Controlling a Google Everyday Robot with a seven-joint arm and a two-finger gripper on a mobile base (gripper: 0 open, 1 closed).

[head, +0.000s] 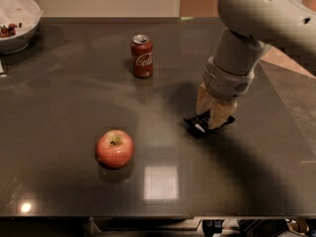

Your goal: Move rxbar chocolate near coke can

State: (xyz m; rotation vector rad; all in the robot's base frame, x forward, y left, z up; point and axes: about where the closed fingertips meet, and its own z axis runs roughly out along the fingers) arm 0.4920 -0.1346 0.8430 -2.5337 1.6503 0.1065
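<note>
Next, I set the rxbar chocolate on the tabletop [171, 74] with my gripper, close beside the coke can's base, on my arm's side.
The rxbar chocolate [199, 124] is a small black wrapper with a white patch, right of the table's middle. My gripper [214, 115] comes down on it from above and is shut on it. The cream fingers [220, 113] cover most of the bar, so only its left end and a right corner show. I cannot tell whether it is just off the dark tabletop [64, 107] or resting on it. The coke can [142, 56] stands upright, red with a silver top, behind and to the left of the gripper, about two can heights away.
A red-yellow apple [114, 148] sits at the front left of centre. A white bowl [17, 23] with some food in it stands at the back left corner. The table's right edge [286, 112] runs close behind my arm.
</note>
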